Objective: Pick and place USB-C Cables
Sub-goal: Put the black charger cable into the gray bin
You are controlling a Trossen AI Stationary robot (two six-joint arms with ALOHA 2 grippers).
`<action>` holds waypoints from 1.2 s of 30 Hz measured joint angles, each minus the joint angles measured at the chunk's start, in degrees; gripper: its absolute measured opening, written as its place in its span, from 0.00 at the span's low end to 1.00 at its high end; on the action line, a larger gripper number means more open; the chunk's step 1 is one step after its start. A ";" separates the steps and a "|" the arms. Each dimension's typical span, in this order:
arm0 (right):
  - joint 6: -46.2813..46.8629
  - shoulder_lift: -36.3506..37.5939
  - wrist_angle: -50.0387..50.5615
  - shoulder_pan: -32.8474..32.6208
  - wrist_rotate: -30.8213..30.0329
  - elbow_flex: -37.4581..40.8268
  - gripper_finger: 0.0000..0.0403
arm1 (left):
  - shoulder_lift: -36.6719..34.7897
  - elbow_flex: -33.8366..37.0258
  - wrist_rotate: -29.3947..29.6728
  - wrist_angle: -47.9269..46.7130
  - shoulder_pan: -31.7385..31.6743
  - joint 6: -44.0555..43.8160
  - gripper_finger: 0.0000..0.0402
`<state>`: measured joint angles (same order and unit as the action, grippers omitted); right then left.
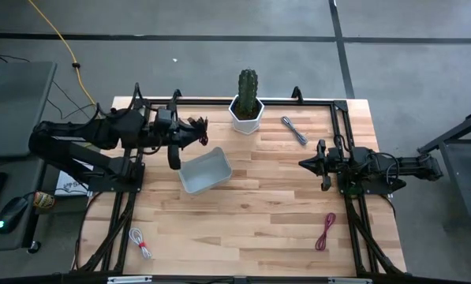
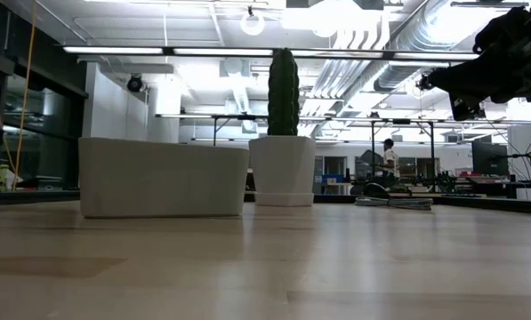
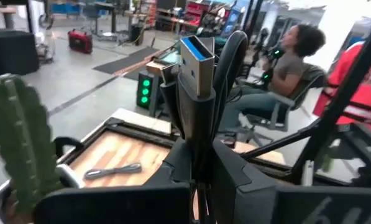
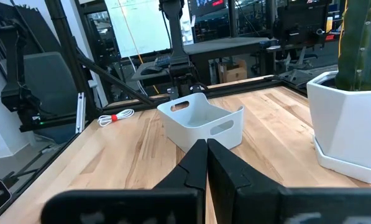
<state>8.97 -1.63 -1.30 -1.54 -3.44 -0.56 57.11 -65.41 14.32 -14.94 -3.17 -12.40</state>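
Next, I release the black USB-C cable from my left gripper on the bottom of the gray bin (image 1: 207, 171). The cable is now held up high above the bin, so I need to lower it first.
My left gripper (image 1: 191, 132) is up over the table's far left, high above the gray bin (image 1: 205, 170), and is shut on the black USB-C cable (image 3: 196, 93). A loop and a blue-tongued plug (image 3: 196, 55) stick out past the fingers. The grey cable (image 1: 294, 130) lies flat right of the cactus pot. The dark red cable (image 1: 326, 230) lies near the right front. The white-and-red cable (image 1: 140, 243) lies at the left front. My right gripper (image 1: 304, 163) hovers shut at mid-right, pointing toward the bin (image 4: 204, 122). My left gripper pinches the black cable bundle between its two fingers, on the folded strands below the plug (image 3: 197, 134). The fingers are roughly level and point toward the table's right. The bundle is lifted clear of the table, and its plug end stands out beyond the fingertips.
A cactus in a white pot (image 1: 247, 101) stands at the far middle, between the bin and the grey cable. Black frame rails (image 1: 342, 134) run along the table's sides and far edge. Bare wood lies between bin and right arm (image 1: 393, 167). People sit beyond the table (image 3: 297, 56).
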 joint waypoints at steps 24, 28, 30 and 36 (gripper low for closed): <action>0.00 0.00 0.02 0.00 -0.02 0.00 0.00 | 19.11 0.04 -12.43 -32.86 -7.00 -2.01 0.01; 0.00 -0.01 0.02 0.01 -0.01 -0.02 0.00 | 23.31 0.04 -12.47 -35.89 -7.00 -0.18 0.01; 0.00 -0.01 0.01 0.00 -0.01 -0.01 0.00 | 25.19 0.07 -12.92 -36.90 -7.00 0.83 0.01; 0.00 -0.06 0.02 0.01 0.00 0.00 0.00 | 30.72 0.07 -16.28 -36.34 -7.00 2.30 0.01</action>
<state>8.97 -1.69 -1.28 -1.53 -3.44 -0.56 87.84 -65.34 -1.96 -51.28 -10.17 -10.10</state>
